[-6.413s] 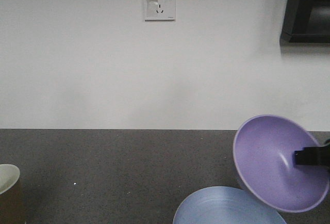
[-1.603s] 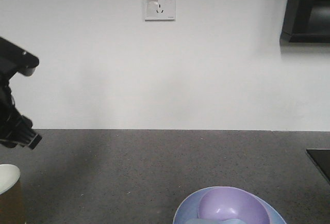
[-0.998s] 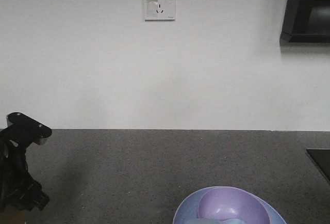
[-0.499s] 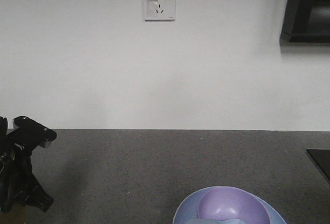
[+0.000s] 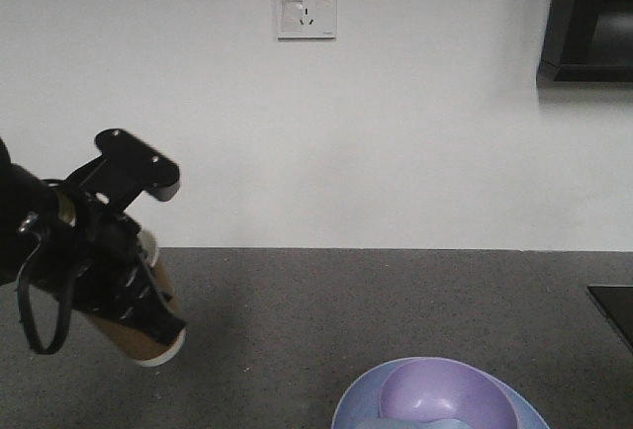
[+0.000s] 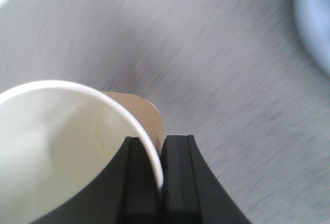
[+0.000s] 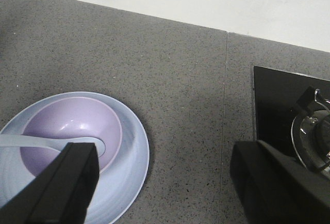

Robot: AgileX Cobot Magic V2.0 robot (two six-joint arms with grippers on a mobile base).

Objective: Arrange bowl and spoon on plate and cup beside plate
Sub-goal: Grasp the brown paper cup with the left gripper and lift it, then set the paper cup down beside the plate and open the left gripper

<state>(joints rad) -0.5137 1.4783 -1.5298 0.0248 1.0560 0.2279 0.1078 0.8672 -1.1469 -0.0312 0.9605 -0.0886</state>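
Note:
My left gripper will set the brown paper cup, now hanging tilted above the counter, free on the dark counter [image 5: 292, 417] [image 6: 298, 87] close beside the nearer edge of the pale blue plate.
My left gripper [image 5: 156, 312] is shut on the brown paper cup [image 5: 134, 338], which hangs tilted above the dark counter at the left. In the left wrist view the cup's [image 6: 56, 141] white rim is pinched between the fingers of the gripper [image 6: 160, 170]. The lavender bowl [image 7: 69, 128] sits in the pale blue plate [image 7: 131, 164], and the light-blue spoon [image 7: 49, 144] rests in the bowl. My right gripper [image 7: 165, 188] hovers open to the right of the plate, holding nothing. The front view shows the bowl [image 5: 445, 394] and plate [image 5: 356, 404] at the bottom edge.
A black stove top [image 7: 281, 105] with a burner lies to the right of the plate. The white wall with a socket [image 5: 306, 6] backs the dark speckled counter [image 5: 396, 300]. A dark cabinet [image 5: 588, 19] hangs at the upper right.
The left arm came down on the cup at the far left, shut on its rim, and has lifted it up and to the right. Earlier the bowl was held tilted; it now sits in the plate.

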